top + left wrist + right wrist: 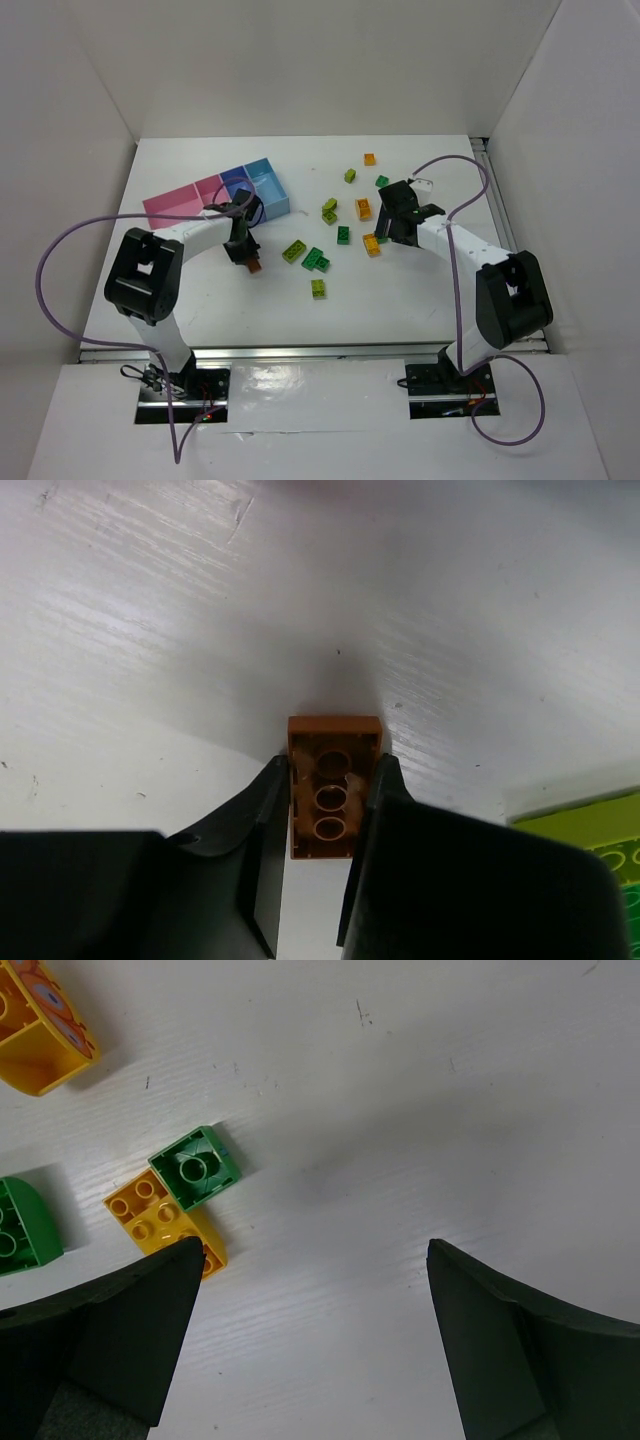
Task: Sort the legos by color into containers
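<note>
My left gripper will let go of the orange-brown brick inside the light blue bin (262,191), near the dark blue bin.
My left gripper (254,262) is shut on an orange-brown brick (333,780), held with its hollow underside facing the wrist camera, just above the table. The joined pink and blue bins (219,196) lie behind it at the left. Loose dark green, lime-green and amber bricks are scattered mid-table, among them a lime one (294,251) and a dark green one (316,259). My right gripper (392,226) is open and empty over bare table; an amber brick (160,1219) and a small green brick (196,1167) lie by its left finger (130,1330).
White walls enclose the table on three sides. A lime-green brick (590,825) lies close to the right of my left gripper. An amber piece (40,1035) and a dark green brick (25,1225) lie to the left of my right gripper. Purple cables loop beside both arms.
</note>
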Robot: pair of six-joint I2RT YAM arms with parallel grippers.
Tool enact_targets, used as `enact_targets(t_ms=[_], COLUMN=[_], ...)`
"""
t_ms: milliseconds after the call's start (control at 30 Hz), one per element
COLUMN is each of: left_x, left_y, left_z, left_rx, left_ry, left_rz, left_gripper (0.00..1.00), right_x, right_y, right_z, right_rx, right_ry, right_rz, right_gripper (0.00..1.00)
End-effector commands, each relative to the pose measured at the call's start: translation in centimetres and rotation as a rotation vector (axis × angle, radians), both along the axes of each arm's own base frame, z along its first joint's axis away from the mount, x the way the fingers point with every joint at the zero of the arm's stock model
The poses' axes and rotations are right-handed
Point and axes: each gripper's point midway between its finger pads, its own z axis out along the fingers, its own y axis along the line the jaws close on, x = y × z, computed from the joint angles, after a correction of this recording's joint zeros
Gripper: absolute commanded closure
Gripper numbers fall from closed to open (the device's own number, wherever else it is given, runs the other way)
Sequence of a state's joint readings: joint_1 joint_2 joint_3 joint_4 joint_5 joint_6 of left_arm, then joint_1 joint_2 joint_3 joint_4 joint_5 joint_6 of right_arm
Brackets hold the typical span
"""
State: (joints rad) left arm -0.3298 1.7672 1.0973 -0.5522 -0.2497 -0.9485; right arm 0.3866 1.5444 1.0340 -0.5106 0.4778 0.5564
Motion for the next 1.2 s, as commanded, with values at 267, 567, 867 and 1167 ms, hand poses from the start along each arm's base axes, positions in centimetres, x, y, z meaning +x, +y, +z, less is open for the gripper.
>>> enact_targets(t_ms=[267,567,867,1167], left_x=[5.7,14.6,21.8,22.1], left_y=[-1.5,-1.7,-2.0,-3.1], left_z=[12.2,16.3,12.5,13.6], left_rx=[-0.023,0.029,-0.003,-0.027], left_ry=[-0.293,-0.400,-0.360,-0.381], left_rz=[-0.170,-0.185,-0.166,-0.213], left_gripper=[0.86,0.87,0.85,0.30], right_x=[1.3,1.6,0.8,-0.7], right_y=[-0.1,0.1,0.5,3.1], right_z=[2.7,3.0,3.9,3.7], right_rx=[0.024,0.031,0.059,0.087], right_ry=[-0.083,-0.081,-0.100,-0.082], right_rz=[-0.030,-0.025,0.018,0.121], right_gripper=[0.00,0.00,0.00,0.00])
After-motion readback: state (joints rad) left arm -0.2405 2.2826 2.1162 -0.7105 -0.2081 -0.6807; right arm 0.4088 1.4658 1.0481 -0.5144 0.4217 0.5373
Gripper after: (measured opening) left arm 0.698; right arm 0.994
